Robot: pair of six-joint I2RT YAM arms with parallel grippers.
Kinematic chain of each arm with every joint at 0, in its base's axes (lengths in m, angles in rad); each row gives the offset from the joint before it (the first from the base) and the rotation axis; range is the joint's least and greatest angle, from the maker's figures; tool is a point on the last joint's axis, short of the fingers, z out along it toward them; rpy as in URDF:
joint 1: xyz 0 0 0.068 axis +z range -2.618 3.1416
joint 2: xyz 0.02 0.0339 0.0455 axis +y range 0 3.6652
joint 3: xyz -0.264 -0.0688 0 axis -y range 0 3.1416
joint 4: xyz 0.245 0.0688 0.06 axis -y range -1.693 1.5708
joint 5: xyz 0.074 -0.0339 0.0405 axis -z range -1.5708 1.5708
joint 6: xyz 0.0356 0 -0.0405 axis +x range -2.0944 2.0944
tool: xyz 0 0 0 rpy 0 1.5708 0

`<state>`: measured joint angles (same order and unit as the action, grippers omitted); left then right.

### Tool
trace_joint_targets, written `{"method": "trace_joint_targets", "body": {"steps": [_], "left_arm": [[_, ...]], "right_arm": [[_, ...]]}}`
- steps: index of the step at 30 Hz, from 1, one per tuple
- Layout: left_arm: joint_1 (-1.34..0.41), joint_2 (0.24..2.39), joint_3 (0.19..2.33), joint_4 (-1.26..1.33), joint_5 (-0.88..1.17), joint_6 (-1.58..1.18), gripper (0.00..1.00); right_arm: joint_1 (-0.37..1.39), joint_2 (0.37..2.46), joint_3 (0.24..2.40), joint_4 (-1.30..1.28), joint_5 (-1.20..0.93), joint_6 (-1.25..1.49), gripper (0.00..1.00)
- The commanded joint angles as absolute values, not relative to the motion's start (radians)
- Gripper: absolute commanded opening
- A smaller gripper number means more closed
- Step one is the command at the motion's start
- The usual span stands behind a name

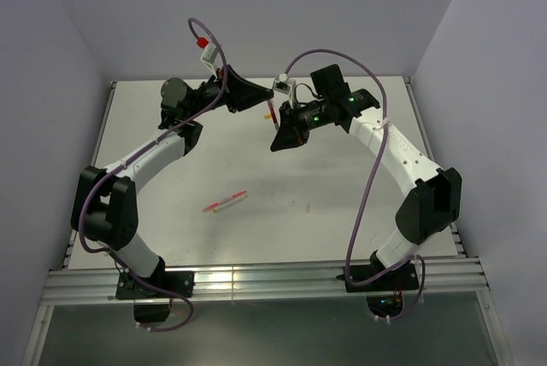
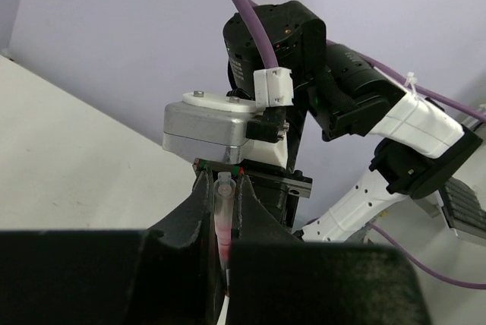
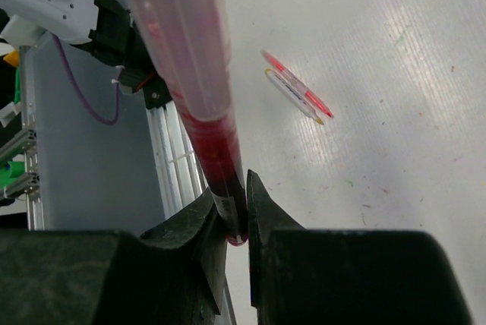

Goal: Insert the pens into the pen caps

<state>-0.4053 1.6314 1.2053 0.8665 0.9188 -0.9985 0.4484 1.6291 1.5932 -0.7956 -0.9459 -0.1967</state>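
Note:
The left gripper holds only the pen's see-through cap; it should open, then take the pen's dark-red body (image 1: pixel 273 112) before carrying it off.
My right gripper (image 1: pixel 279 137) (image 3: pixel 237 200) is shut on the rear end of a thin dark-red pen (image 1: pixel 271 114) (image 3: pixel 199 105), held above the table's far middle. The pen runs up towards my left gripper (image 1: pixel 260 97) (image 2: pixel 223 182). The left gripper is shut on a whitish see-through cap (image 2: pixel 223 203) with red showing inside it. The two grippers face each other, almost touching. A red stick pen (image 1: pixel 226 202) (image 3: pixel 298 83) and a white stick pen (image 3: pixel 291 96) lie side by side on the table's middle. The black marker is out of view, and a small yellow cap shows on the table by the grippers.
The white table (image 1: pixel 342 203) has raised side rails and an aluminium rail (image 1: pixel 256 280) along its near edge. Purple cables loop above both arms. The right arm (image 2: pixel 410 124) fills the left wrist view's right side. Grey walls close in the table's back and sides.

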Motion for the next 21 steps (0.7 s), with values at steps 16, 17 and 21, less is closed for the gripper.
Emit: {"method": "trace_joint_targets", "body": {"steps": [16,17,21], "left_arm": [[-0.385,1.644,1.141,0.966,1.192,-1.239,0.37],[-0.38,1.644,1.15,0.966,1.192,-1.239,0.42],[-0.357,1.637,1.155,0.963,1.186,-1.232,0.49]], "right_arm": [[0.42,1.519,1.451,-0.198,-1.042,0.069,0.0],[0.42,1.513,1.436,-0.174,-1.045,0.095,0.0],[0.42,1.506,1.393,-0.135,-1.048,0.139,0.0]]}}
